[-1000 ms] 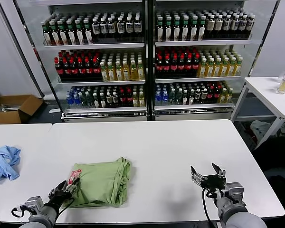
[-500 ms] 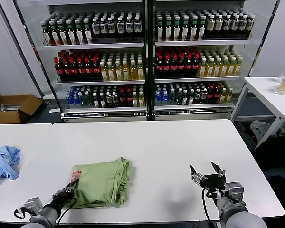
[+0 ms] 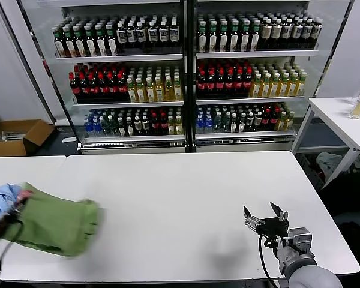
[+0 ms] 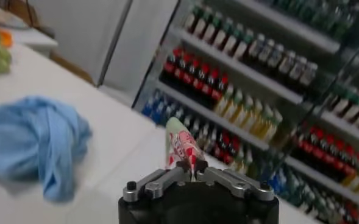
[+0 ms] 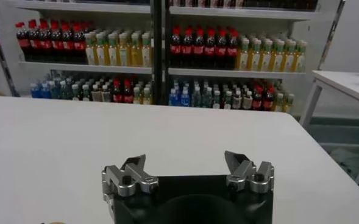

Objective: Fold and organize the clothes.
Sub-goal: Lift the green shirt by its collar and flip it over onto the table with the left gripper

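The robot's left gripper will let go of the olive-green shirt on the bare middle of the white table [image 3: 150,215] in front of the shelves full of drinks.
The folded light olive-green shirt [image 3: 54,225] hangs from my left gripper above the table's front left, right beside the blue garment. My left gripper [image 3: 1,227] is at the far left edge of the head view, shut on the shirt's edge. In the left wrist view the fingers [image 4: 189,167] pinch a strip of cloth with the red-and-white logo [image 4: 183,146]. My right gripper [image 3: 265,219] is open and empty above the table's front right; in the right wrist view [image 5: 185,167] its jaws stand wide apart over bare table.
A crumpled blue garment [image 3: 1,198] lies at the far left, also in the left wrist view [image 4: 36,143]. Drink-filled shelves [image 3: 186,72] stand behind the white table [image 3: 198,198]. A second white table [image 3: 342,117] is at the right, a cardboard box [image 3: 18,135] at the left.
My left gripper has pulled the green shirt quickly leftward across the table, from the front centre-left to beside the blue garment. The right arm has barely moved.
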